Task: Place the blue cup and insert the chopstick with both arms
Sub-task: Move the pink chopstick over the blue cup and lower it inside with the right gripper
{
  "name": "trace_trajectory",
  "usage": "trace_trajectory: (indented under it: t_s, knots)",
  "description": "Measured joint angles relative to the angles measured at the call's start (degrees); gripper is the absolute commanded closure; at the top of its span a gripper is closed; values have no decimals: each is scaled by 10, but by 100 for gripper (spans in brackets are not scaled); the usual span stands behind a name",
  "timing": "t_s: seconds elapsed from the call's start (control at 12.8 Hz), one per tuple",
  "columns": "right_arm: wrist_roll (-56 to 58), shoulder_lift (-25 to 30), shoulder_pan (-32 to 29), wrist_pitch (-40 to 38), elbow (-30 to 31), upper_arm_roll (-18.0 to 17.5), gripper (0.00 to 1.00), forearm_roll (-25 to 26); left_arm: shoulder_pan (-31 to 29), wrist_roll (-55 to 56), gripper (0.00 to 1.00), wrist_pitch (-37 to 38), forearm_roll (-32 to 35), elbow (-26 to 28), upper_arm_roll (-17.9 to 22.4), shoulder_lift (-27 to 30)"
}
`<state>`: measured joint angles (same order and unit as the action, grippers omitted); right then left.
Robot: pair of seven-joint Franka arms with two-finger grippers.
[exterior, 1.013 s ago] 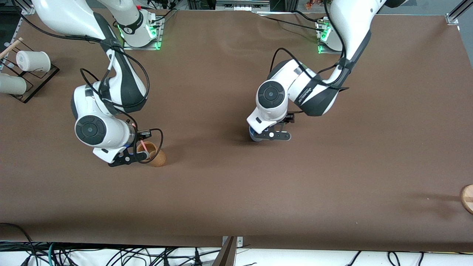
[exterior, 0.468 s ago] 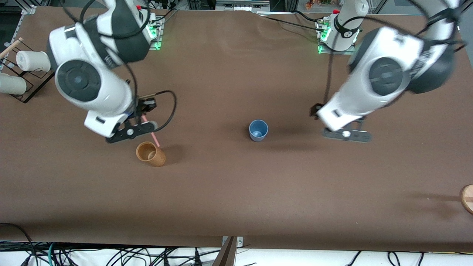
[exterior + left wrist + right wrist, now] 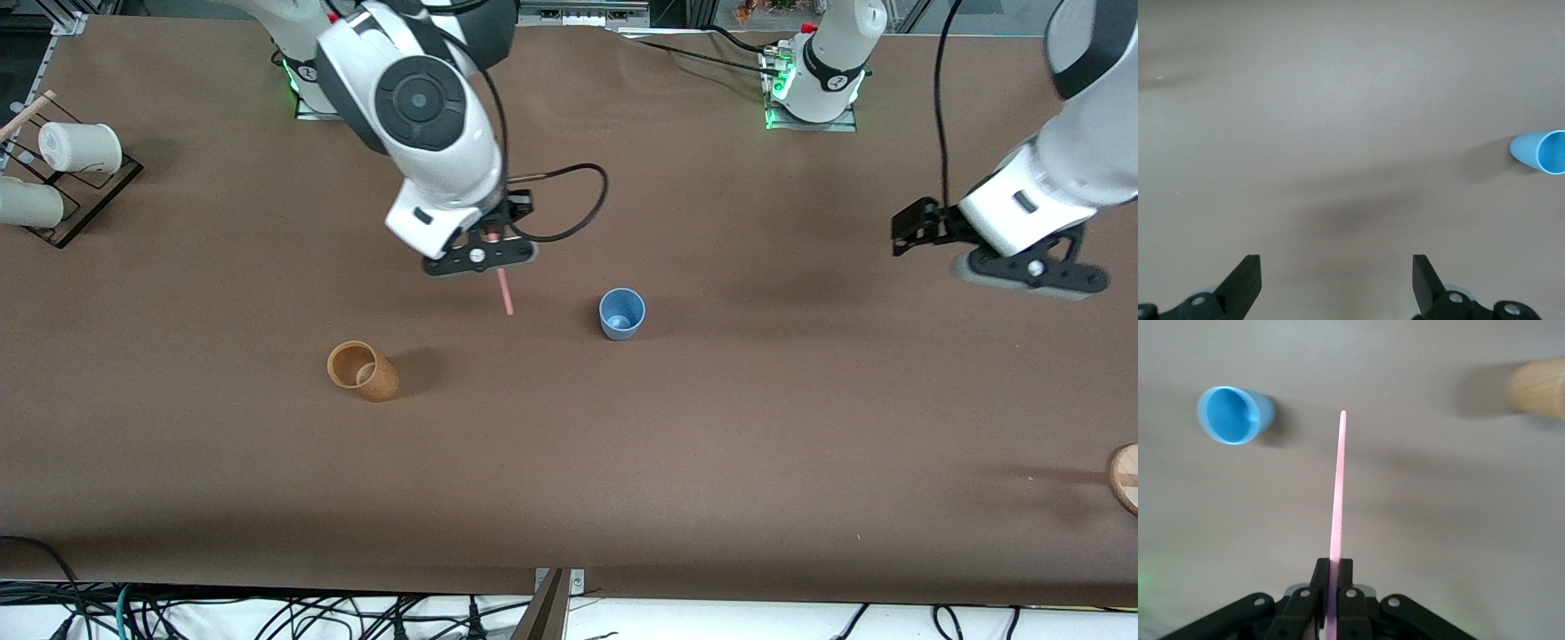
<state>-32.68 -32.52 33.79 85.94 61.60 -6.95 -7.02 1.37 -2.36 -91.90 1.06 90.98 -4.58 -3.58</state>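
Note:
Once the robot's right gripper lets go, the pink chopstick, now hanging beside the cup, will stand inside the blue cup (image 3: 621, 324) (image 3: 1230, 416) and lean on the cup's rim.
The blue cup (image 3: 622, 313) stands upright and alone on the brown table near its middle; it also shows in the left wrist view (image 3: 1545, 151) and the right wrist view (image 3: 1231, 415). My right gripper (image 3: 491, 249) (image 3: 1335, 570) hangs over the table beside the cup, toward the right arm's end, shut on the pink chopstick (image 3: 504, 293) (image 3: 1338, 493). The stick points down, with its tip off to the side of the cup's mouth. My left gripper (image 3: 1031, 274) (image 3: 1336, 267) is open and holds nothing, over bare table toward the left arm's end.
A tan-brown cup (image 3: 363, 371) (image 3: 1538, 387) stands nearer the front camera, toward the right arm's end. White cups (image 3: 80, 147) lie on a rack at that end's edge. A wooden object (image 3: 1125, 478) pokes in at the left arm's end.
My right gripper lifted the chopstick out of the tan cup and carried it toward the blue cup. My left gripper released the blue cup and drew away toward its own end.

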Motion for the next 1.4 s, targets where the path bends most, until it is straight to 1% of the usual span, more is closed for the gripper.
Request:
trace_trajectory:
  t_s: [0.08,0.31,0.47,0.62,1.01,1.09,1.17,1.4]
  knots:
    - [-22,-10,11,19,0,0,100,-12,6,-2,0,-8,0,19,9,18]
    - [-87,-44,61,84,0,-1,100,-18,29,-2,0,-15,-2,62,10,52]
    - [-124,-67,89,124,-1,-1,100,-18,36,-2,0,-15,-2,67,9,56]
    - [-144,-82,104,146,-1,-1,100,-18,36,-2,0,-15,-2,67,10,56]
    - [-147,-92,107,161,-1,4,100,-17,34,-2,0,-15,-2,67,11,56]
    - [-147,-95,107,171,-1,5,95,-17,34,-2,0,-15,-2,67,11,56]
    - [-147,-99,106,181,-1,6,71,-17,34,-2,0,-15,-2,67,11,56]
    - [-147,-110,106,199,-1,8,25,-17,34,-2,0,-15,-2,67,11,56]
